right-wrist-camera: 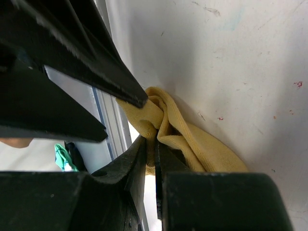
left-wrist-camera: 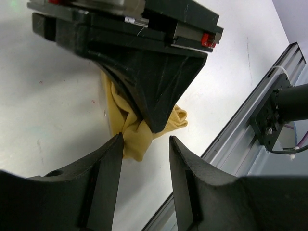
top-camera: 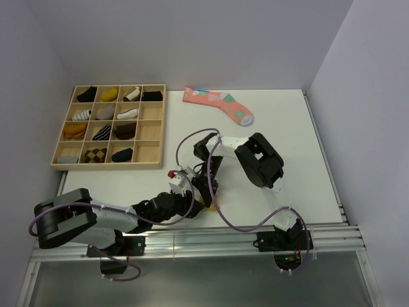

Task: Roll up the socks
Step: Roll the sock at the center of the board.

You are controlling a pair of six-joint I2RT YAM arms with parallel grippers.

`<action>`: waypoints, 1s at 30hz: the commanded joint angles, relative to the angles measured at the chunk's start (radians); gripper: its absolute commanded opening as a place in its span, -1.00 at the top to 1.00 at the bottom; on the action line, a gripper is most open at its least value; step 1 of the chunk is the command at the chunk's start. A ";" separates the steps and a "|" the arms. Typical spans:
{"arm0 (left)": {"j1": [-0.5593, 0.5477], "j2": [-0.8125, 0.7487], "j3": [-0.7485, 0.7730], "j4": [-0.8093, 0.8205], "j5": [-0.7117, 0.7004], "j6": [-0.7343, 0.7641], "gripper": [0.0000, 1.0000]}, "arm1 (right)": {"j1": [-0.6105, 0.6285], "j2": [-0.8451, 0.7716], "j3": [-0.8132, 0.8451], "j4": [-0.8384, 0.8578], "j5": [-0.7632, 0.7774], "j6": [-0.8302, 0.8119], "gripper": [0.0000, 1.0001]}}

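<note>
I have my right gripper on the sock's fold and the sock's curled end is loose, so I will hold the fold with my left gripper while my right gripper takes the sock's curled end (left-wrist-camera: pixel 180 117).
One mustard-tan sock (left-wrist-camera: pixel 131 137) lies bunched on the white table close to the near edge. It also shows in the right wrist view as a folded sock (right-wrist-camera: pixel 207 149), and in the top view as a yellow scrap of sock (top-camera: pixel 208 203) under the two grippers. My right gripper (right-wrist-camera: pixel 150 140) is shut on a fold of it, and it comes down as a black wedge, the right gripper (left-wrist-camera: pixel 153 126), onto the cloth. My left gripper (left-wrist-camera: pixel 144 138) is open at the sock, its left fingertip at the cloth's edge, with the sock's end between the fingers. Both grippers meet over the sock, the left gripper (top-camera: pixel 195 196) beside the right gripper (top-camera: pixel 207 190).
A wooden compartment tray (top-camera: pixel 161 128) with several rolled socks stands at the back left. A long pink sock (top-camera: pixel 217 102) with teal patches lies at the back. An aluminium rail (top-camera: pixel 243 231) runs along the near table edge, right beside the sock. Walls close in the table.
</note>
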 commanded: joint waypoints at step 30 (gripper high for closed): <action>-0.023 0.159 0.267 -0.457 -0.176 -0.252 0.99 | -0.012 -0.141 -0.121 0.283 0.167 0.163 0.20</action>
